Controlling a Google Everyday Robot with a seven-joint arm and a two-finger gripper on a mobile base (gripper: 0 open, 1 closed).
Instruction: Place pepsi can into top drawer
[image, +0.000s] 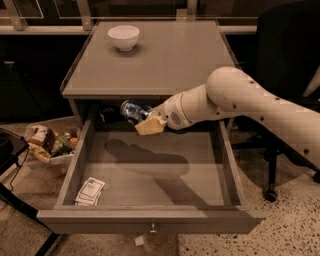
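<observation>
The robot's gripper needs to release the pepsi can near the middle of the drawer's bottom (141, 160), farther back than the white packet. The can is now held high above that spot.
The pepsi can (132, 110), dark blue with a silver end, lies on its side in my gripper (145, 119). The gripper is shut on it and holds it high in the air over the middle of the open top drawer (150, 220), in front of the table's front edge. The drawer is pulled far out, its flat front panel with a small metal knob (153, 230) nearest the camera. My white arm reaches in from the right.
A white bowl (123, 37) stands at the back left of the grey table top (165, 65). A small white packet (90, 191) lies in the drawer's front left corner. A bin of snack bags (50, 145) sits on the floor at left. An office chair stands at right.
</observation>
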